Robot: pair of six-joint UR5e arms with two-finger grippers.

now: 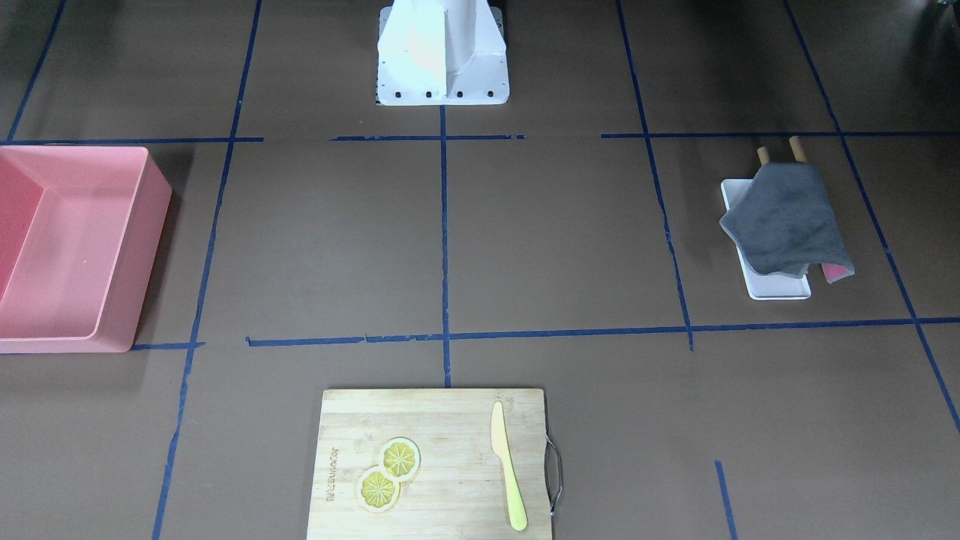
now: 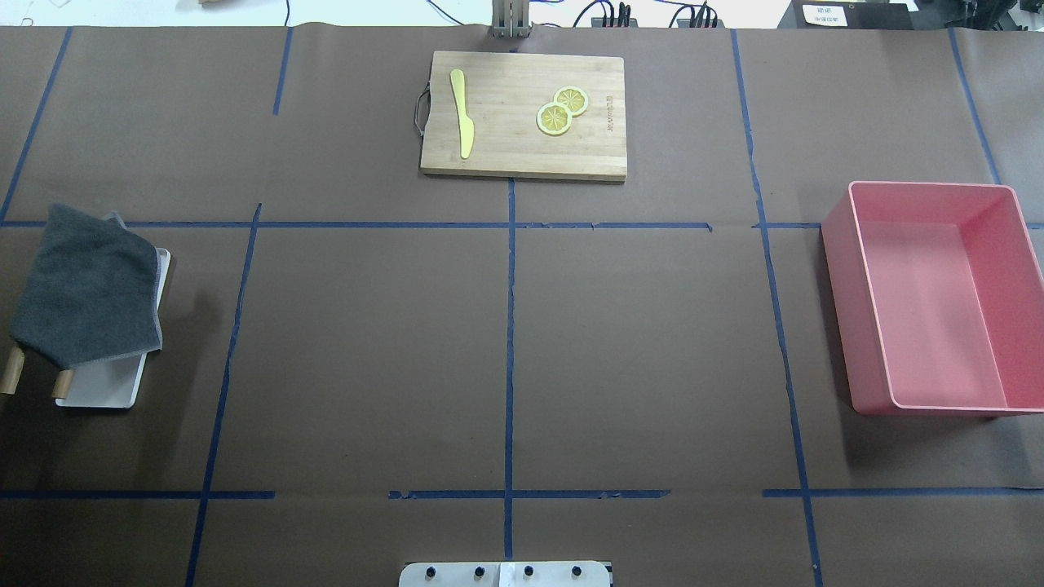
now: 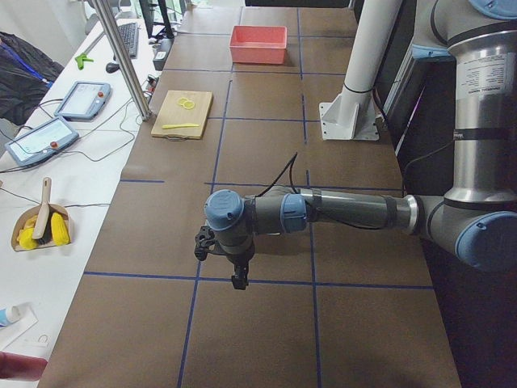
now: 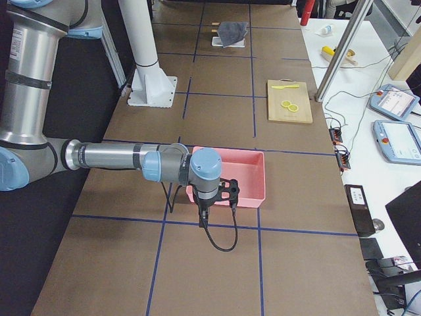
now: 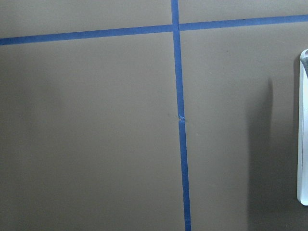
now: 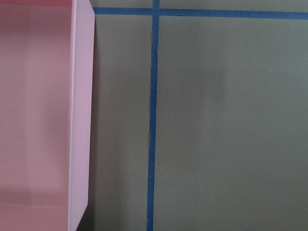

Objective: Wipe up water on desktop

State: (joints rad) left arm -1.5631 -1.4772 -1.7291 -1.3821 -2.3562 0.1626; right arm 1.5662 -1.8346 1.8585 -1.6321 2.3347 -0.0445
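The robot's left gripper will close on the side edge [image 1: 826,212] of the grey cloth, about halfway along the side that is farthest from the pink bin.
The brown desktop [image 2: 367,350] with its blue tape grid shows no water that I can see. A grey cloth [image 2: 86,285] lies draped over a white tray [image 2: 106,387] at the table's left end; it also shows in the front view [image 1: 787,221]. My left gripper [image 3: 236,271] hangs over the desktop and shows only in the left side view. My right gripper [image 4: 204,214] hangs next to the pink bin [image 4: 230,174] and shows only in the right side view. I cannot tell whether either is open or shut.
The pink bin [image 2: 856,326] stands at the table's right end. A bamboo cutting board [image 2: 506,139] at the far edge bears a yellow knife [image 2: 462,114] and two lemon slices [image 2: 561,110]. Two wooden handles [image 2: 12,371] stick out from under the cloth.
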